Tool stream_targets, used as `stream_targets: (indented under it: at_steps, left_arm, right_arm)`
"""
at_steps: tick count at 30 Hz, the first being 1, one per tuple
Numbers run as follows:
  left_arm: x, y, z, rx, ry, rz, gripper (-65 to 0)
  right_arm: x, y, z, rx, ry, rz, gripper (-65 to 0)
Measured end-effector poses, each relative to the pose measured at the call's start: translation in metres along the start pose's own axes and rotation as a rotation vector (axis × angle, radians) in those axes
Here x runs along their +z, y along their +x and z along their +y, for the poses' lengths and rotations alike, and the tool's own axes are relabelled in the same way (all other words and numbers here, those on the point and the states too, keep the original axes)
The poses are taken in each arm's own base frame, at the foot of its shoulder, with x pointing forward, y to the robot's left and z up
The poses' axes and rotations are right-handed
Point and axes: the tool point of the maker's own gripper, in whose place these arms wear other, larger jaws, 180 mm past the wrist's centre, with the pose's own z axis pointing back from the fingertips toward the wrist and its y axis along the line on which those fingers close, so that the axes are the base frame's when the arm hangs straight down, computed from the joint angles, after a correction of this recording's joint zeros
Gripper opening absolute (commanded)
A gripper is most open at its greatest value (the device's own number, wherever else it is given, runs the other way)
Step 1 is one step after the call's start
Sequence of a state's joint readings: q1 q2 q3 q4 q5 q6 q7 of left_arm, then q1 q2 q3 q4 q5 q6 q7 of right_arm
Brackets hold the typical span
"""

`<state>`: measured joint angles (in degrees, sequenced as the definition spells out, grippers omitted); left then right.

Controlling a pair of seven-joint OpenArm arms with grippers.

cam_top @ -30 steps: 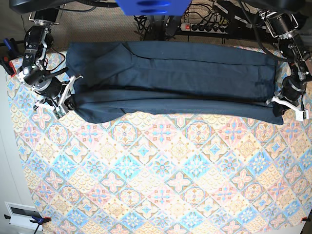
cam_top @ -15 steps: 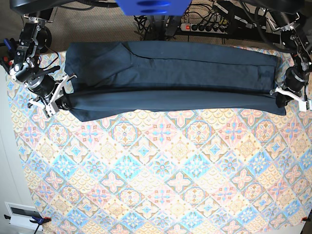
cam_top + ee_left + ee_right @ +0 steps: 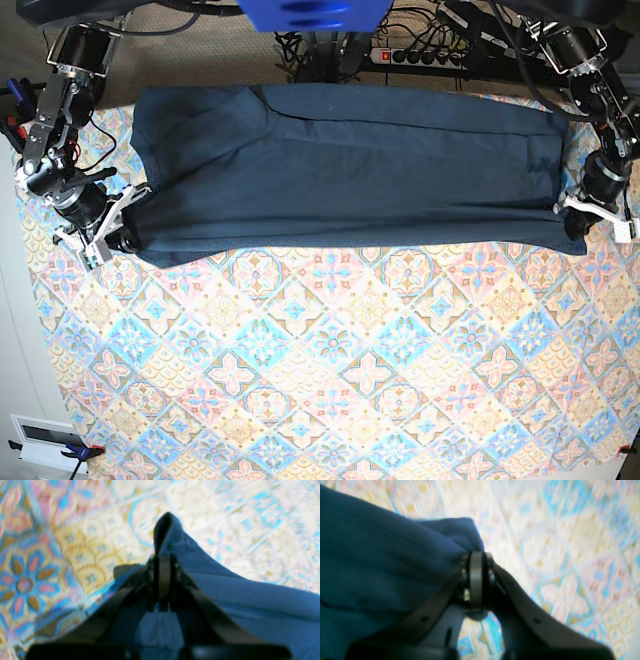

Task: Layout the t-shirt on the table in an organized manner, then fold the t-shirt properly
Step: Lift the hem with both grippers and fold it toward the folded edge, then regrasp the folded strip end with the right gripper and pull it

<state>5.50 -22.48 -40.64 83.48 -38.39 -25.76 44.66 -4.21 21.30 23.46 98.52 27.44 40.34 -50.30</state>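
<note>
My left gripper is going to let go of the dark navy t-shirt's far corner farther back, on the t-shirt's short end (image 3: 558, 170).
The dark navy t-shirt (image 3: 350, 165) lies spread in a wide band across the far part of the table (image 3: 350, 380). My right gripper (image 3: 124, 238) is at the shirt's near-left corner, shut on the cloth. In the right wrist view its tips (image 3: 476, 557) pinch a bunched corner of the t-shirt (image 3: 382, 555) above the table (image 3: 557, 542). My left gripper (image 3: 580, 217) is at the near-right corner, also shut on cloth. The left wrist view shows that gripper (image 3: 163, 558) clamping a raised peak of the t-shirt (image 3: 237, 592) over the table (image 3: 75, 542).
A power strip (image 3: 420, 55) and cables lie behind the table's far edge. A blue fixture (image 3: 315, 12) hangs over the top middle. A white box (image 3: 45, 440) sits beyond the near-left corner. The patterned cloth stretches from the shirt to the near edge.
Both grippers, still holding the corners, pulled the shirt taut and then came toward the near side. The folded-over near strip has opened out flat and the near hem lies further forward.
</note>
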Motion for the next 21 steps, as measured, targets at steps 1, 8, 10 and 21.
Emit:
stream_targets:
  at_steps: [1, 8, 10, 21]
  left_arm:
    - [-0.001, 0.001, -0.002, 0.007, -0.004, -0.008, -64.7]
    - [-0.002, -0.001, -0.003, 0.009, -0.005, -0.005, -64.7]
    - [0.002, -0.01, 0.001, 0.01, 0.004, 0.013, -64.7]
    - [0.028, -0.044, 0.006, 0.01, 0.004, 0.082, -64.8]
  right_arm:
    - [-0.002, 0.002, -0.001, -0.004, -0.001, -0.002, -65.0]
    - [0.002, 0.016, 0.003, 0.009, 0.007, -0.054, -65.0]
    - [0.006, -0.005, 0.013, -0.005, 0.026, -0.006, -65.0]
    - [0.018, -0.039, 0.044, -0.077, 0.115, 0.032, -65.0]
